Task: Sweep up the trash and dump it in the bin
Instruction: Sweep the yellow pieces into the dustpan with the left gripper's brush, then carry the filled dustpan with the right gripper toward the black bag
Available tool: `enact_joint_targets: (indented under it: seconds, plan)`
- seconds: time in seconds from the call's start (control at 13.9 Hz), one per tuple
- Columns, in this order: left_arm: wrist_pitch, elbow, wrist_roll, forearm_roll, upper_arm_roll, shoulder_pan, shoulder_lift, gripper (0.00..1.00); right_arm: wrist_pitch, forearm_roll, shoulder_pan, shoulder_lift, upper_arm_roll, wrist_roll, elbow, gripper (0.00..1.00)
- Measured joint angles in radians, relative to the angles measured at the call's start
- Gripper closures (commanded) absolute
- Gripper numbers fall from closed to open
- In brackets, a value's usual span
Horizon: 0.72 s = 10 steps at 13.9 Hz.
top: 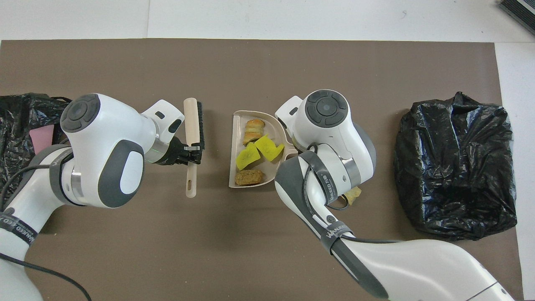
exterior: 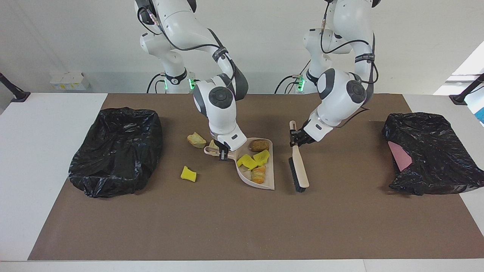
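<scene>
Next, I release the brush with my left gripper on the bare mat (top: 246, 251) between my arms, nearer me than the dustpan.
The beige dustpan (exterior: 270, 176) (top: 236, 133) lies mid-mat, and my right gripper (exterior: 223, 154) is shut on its handle; in the overhead view the wrist hides that gripper. Trash in the pan: a brown lump (exterior: 259, 145) (top: 249, 177), two yellow bits (exterior: 247, 161) (top: 246, 155) and a beige chunk (exterior: 258, 173) (top: 254, 128). On the mat toward the right arm's end lie a yellow bit (exterior: 188, 173) and a beige chunk (exterior: 196, 139). My left gripper (exterior: 295, 138) (top: 193, 154) is shut on the brush (exterior: 298, 172) (top: 191, 121), which hangs apart from the pan's open side.
A bin lined with a black bag (exterior: 117, 151) (top: 455, 167) stands at the right arm's end of the mat. Another black bag (exterior: 427, 151) (top: 21, 121) with something pink in it sits at the left arm's end. A further beige chunk (top: 352, 194) peeks from under the right arm.
</scene>
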Motion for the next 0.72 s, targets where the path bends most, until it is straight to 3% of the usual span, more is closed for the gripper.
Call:
enact_joint_targets:
  seconds: [0.29,0.72]
  plan:
    - [-0.038,-0.059,-0.129,0.068,-0.010,-0.068,-0.055,1.00,0.000,0.000,-0.021,-0.016,-0.005,-0.009,0.001,1.00]
    - [0.060,-0.325,-0.306,0.069,-0.020,-0.282,-0.220,1.00,-0.073,0.000,-0.200,-0.143,-0.008,-0.198,0.000,1.00]
